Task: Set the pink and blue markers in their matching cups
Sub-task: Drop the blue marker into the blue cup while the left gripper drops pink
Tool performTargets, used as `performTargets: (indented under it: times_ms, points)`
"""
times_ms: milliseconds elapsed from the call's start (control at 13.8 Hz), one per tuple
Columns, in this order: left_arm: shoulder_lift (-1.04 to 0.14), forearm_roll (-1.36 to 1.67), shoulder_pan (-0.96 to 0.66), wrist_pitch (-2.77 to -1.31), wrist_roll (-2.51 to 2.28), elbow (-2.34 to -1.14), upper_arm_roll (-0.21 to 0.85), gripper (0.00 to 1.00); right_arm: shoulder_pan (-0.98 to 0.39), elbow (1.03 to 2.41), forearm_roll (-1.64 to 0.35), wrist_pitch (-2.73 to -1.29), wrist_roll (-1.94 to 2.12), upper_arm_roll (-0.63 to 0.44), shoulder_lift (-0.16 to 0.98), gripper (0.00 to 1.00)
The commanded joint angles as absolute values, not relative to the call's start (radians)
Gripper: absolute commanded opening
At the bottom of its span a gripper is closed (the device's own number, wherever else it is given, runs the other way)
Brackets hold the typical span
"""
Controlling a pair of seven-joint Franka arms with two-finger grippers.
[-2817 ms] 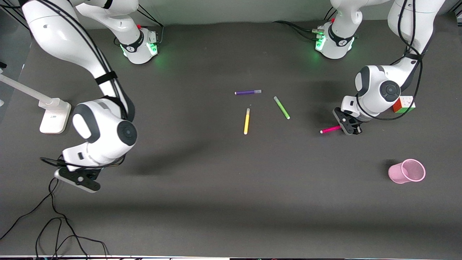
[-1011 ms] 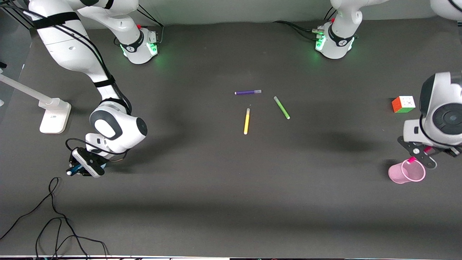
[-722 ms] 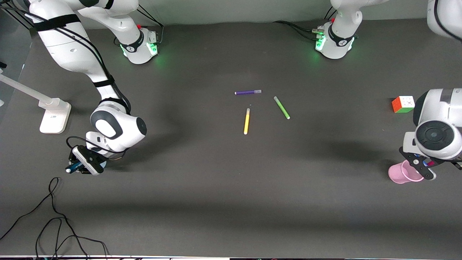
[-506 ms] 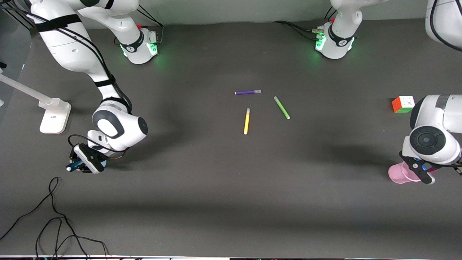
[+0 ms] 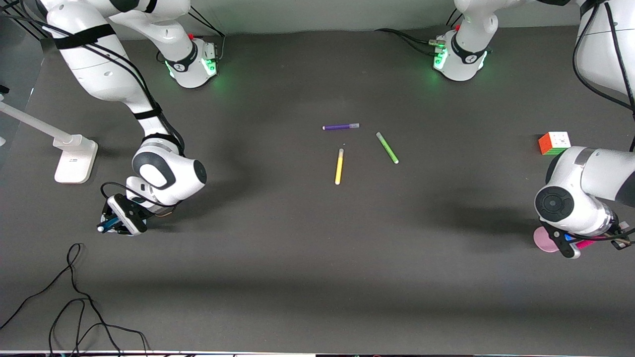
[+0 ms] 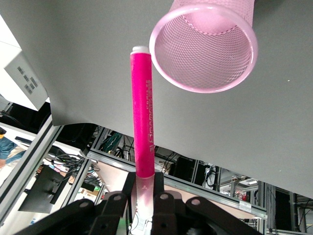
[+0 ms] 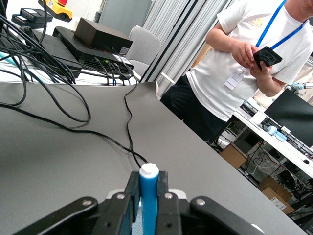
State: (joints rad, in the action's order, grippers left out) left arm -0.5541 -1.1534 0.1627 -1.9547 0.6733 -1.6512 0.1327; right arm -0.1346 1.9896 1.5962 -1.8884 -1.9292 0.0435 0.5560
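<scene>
I should let go of the pink marker with my left gripper inside the pink mesh cup (image 5: 560, 238) (image 6: 204, 46), with the marker's pale cap end up at the cup's rim.
My left gripper (image 5: 575, 244) is shut on the pale cap end of the pink marker (image 5: 589, 243) and holds it over the pink cup (image 5: 542, 240), which the arm mostly hides. In the left wrist view the pink marker (image 6: 143, 112) points from the gripper (image 6: 145, 185) toward the pink mesh cup (image 6: 205, 44), its tip just beside the rim. My right gripper (image 5: 117, 224) is shut on the blue marker (image 5: 106, 226) low near the right arm's end of the table. In the right wrist view the blue marker (image 7: 149, 196) stands between the jaws (image 7: 148, 190). Pale blue mesh (image 7: 139, 225) shows under them.
A purple marker (image 5: 341, 127), a green marker (image 5: 387, 148) and a yellow marker (image 5: 339, 166) lie mid-table. A colour cube (image 5: 554, 143) sits near the left arm. A white stand (image 5: 74, 158) and black cables (image 5: 74, 277) lie at the right arm's end. A person (image 7: 244, 63) stands off the table.
My left gripper carried the pink marker from the table to over the pink cup and tilted. My right gripper, holding the blue marker, moved down and sideways.
</scene>
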Motion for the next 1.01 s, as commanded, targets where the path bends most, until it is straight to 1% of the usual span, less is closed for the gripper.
performTargets:
  times_ms: [0, 72, 144, 217, 433, 650, 722, 794, 867, 939]
  points:
    - [-0.551, -1.192, 0.15, -1.939, 0.66, -1.681, 0.13, 0.0, -0.152, 1.996, 1.626, -1.868, -1.976, 0.032, 0.561, 0.12]
    - [-0.548, -1.199, 0.147, -1.936, 0.663, -1.696, 0.13, 0.0, -0.153, 1.994, 1.626, -1.87, -1.973, 0.032, 0.561, 0.48]
    - [-0.546, -1.206, 0.144, -1.93, 0.663, -1.709, 0.13, 0.0, -0.153, 1.994, 1.629, -1.87, -1.967, 0.032, 0.561, 0.82]
    - [-0.548, -1.221, 0.135, -1.924, 0.663, -1.715, 0.13, 0.0, -0.153, 1.994, 1.637, -1.87, -1.951, 0.031, 0.56, 0.99]
    - [-0.543, -1.246, 0.123, -1.917, 0.663, -1.75, 0.13, 0.0, -0.152, 1.994, 1.637, -1.878, -1.84, 0.032, 0.546, 1.0]
    - [-0.552, -1.281, 0.107, -1.91, 0.66, -1.75, 0.13, 0.0, -0.152, 1.988, 1.622, -1.885, -1.686, 0.032, 0.522, 1.0]
    - [-0.552, -1.282, 0.101, -1.91, 0.66, -1.749, 0.13, 0.13, -0.152, 1.985, 1.6, -1.907, -1.619, 0.032, 0.502, 1.0]
    - [-0.552, -1.284, 0.101, -1.91, 0.66, -1.749, 0.13, 0.25, -0.15, 1.97, 1.538, -1.934, -1.539, 0.031, 0.479, 1.0]
    - [-0.552, -1.282, 0.101, -1.911, 0.66, -1.747, 0.132, 0.34, -0.152, 1.935, 1.443, -1.95, -1.434, 0.032, 0.462, 1.0]
    - [-0.552, -1.281, 0.101, -1.91, 0.66, -1.747, 0.132, 0.37, -0.152, 1.893, 1.337, -1.95, -1.326, 0.032, 0.448, 1.0]
